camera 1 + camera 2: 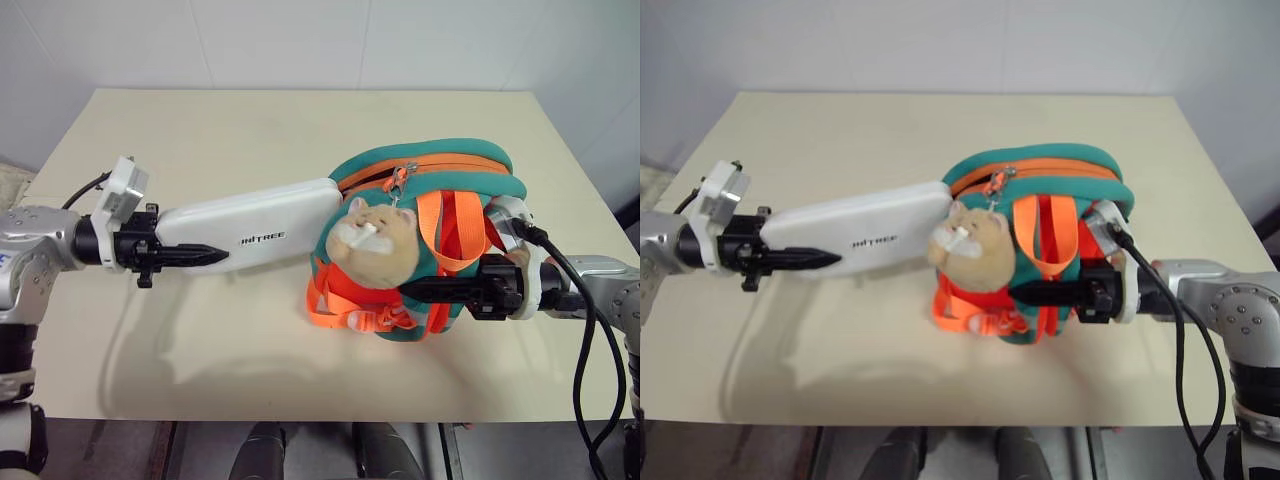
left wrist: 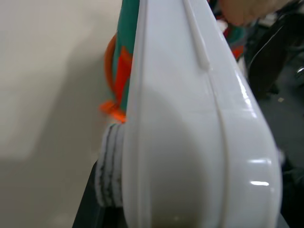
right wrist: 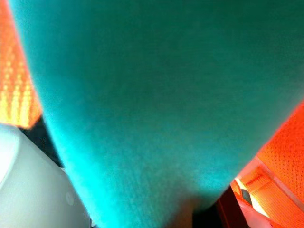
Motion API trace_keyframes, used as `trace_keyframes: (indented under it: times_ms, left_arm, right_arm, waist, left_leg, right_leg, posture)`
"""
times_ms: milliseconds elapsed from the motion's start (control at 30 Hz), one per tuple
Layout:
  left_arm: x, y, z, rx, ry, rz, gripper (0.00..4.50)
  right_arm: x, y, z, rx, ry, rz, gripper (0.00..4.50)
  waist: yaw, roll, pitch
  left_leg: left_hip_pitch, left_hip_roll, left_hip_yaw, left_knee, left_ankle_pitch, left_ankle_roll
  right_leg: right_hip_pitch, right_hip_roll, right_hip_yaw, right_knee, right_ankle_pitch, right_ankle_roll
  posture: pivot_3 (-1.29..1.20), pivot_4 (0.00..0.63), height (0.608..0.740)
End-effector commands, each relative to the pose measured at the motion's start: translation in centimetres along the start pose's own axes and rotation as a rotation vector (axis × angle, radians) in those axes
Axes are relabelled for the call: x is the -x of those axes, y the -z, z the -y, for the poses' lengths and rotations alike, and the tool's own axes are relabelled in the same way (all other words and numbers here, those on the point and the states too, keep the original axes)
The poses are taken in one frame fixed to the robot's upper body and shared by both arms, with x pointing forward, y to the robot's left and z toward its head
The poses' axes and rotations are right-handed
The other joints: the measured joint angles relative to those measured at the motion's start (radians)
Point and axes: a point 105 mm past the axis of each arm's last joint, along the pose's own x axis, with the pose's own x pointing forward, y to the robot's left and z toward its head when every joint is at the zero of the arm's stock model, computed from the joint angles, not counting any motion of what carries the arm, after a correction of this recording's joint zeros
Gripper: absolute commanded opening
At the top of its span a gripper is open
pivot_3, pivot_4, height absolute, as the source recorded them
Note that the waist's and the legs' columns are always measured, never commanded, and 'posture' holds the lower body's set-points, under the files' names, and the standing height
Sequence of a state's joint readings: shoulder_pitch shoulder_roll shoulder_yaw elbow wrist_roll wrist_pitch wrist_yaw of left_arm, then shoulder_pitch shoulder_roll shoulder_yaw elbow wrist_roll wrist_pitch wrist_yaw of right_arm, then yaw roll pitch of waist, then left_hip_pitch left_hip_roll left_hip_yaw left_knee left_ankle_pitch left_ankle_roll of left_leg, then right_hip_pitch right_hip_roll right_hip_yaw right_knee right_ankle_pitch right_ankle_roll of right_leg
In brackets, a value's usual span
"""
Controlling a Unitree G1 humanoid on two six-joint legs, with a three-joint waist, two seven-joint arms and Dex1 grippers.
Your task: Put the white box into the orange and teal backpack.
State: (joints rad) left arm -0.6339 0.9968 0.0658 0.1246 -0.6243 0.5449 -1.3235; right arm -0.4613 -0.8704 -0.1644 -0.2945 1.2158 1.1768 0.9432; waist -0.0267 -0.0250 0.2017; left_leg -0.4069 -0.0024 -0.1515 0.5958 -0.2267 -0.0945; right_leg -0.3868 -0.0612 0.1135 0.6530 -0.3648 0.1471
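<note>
Next, my left gripper releases the white box inside the backpack's zipper opening (image 1: 405, 173), behind the tan plush hamster. The box now hangs level above the table.
The white box (image 1: 260, 232) hangs level above the table with my left gripper (image 1: 200, 248) shut on its near end; one black finger runs along its front edge. Its far end meets the zipper opening of the orange and teal backpack (image 1: 440, 165), just above the tan plush hamster (image 1: 370, 240). How far the box is inside I cannot tell. My right gripper (image 1: 415, 291) is shut on the backpack's front, among the orange straps. In the left wrist view the glossy box (image 2: 190, 142) sits with a ribbed whitish piece against its left side (image 2: 109, 171). Teal fabric (image 3: 152, 104) presses close in the right wrist view.
The beige table (image 1: 200, 130) stands against a white wall, with bare room behind and left of the backpack. A black cable (image 1: 585, 330) loops from my right wrist near the table's right edge.
</note>
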Motion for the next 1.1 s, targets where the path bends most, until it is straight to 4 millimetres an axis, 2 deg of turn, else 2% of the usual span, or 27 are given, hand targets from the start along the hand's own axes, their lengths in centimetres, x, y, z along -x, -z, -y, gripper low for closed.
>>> trace_keyframes:
  times_ms: [33, 200, 300, 433, 633, 800, 1100]
  left_arm:
    - [0.0, -1.0, -1.3, -0.093, -0.035, -0.033, 1.28]
    - [-1.5, -3.2, -1.5, -0.143, 0.027, 0.02, 1.28]
    - [-3.2, -4.5, -0.6, -0.162, 0.129, 0.018, 1.28]
    - [-4.7, -5.0, 0.2, -0.179, 0.232, -0.031, 1.28]
    - [-6.7, -5.8, 0.0, -0.243, 0.324, -0.107, 1.28]
    - [-9.3, -7.1, -0.4, -0.311, 0.353, -0.144, 1.28]
    - [-15.0, -8.8, 1.6, -0.479, 0.483, -0.163, 1.28]
  right_arm:
    - [-0.3, -0.2, -0.9, 0.03, -0.024, 0.018, 0.01]
    - [-0.4, -0.2, -1.0, 0.026, -0.02, 0.033, 0.01]
    - [-0.6, -0.1, -1.0, 0.026, -0.02, 0.038, 0.01]
    - [-0.8, -0.2, -1.1, 0.028, -0.025, 0.043, 0.01]
    - [-1.1, -0.2, -1.1, 0.029, -0.038, 0.046, 0.01]
    - [-1.5, -0.2, -1.1, 0.032, -0.048, 0.05, 0.01]
    - [-2.0, 0.1, -1.1, 0.033, -0.056, 0.06, 0.01]
  waist:
    - [-0.001, 0.0, 0.0]
    - [-0.001, 0.0, 0.0]
    - [-0.001, -0.001, 0.001]
    - [-0.006, -0.001, 0.001]
    - [-0.006, -0.001, 0.001]
    - [-0.002, -0.002, 0.001]
    - [-0.002, -0.002, 0.001]
  left_leg:
    - [0.0, 0.0, 0.0, 0.0, 0.0, 0.0]
    - [-0.001, 0.0, 0.0, 0.0, 0.0, 0.0]
    - [-0.003, 0.0, 0.0, 0.0, 0.0, 0.0]
    - [-0.004, 0.0, 0.0, 0.0, 0.0, 0.0]
    - [-0.004, 0.0, 0.0, 0.0, 0.0, 0.001]
    - [-0.004, 0.0, 0.0, 0.002, 0.0, 0.001]
    - [-0.005, 0.0, 0.0, 0.002, 0.0, 0.001]
  right_leg:
    - [0.0, 0.0, 0.0, 0.0, 0.0, 0.0]
    - [-0.001, 0.0, 0.0, 0.0, 0.0, 0.0]
    - [-0.002, 0.0, 0.0, 0.001, 0.0, 0.0]
    - [-0.003, 0.0, 0.0, 0.001, 0.0, 0.0]
    - [-0.004, 0.0, 0.0, 0.002, 0.0, 0.0]
    - [-0.004, 0.0, 0.0, 0.002, 0.0, 0.001]
    - [-0.005, 0.0, 0.0, 0.002, 0.0, 0.001]
  posture:
    - [0.0, 0.15, 0.74]
    - [0.0, 0.15, 0.74]
    - [0.0, 0.15, 0.74]
    - [0.0, 0.15, 0.74]
    - [0.0, 0.15, 0.74]
    - [0.0, 0.15, 0.74]
    - [0.0, 0.15, 0.74]
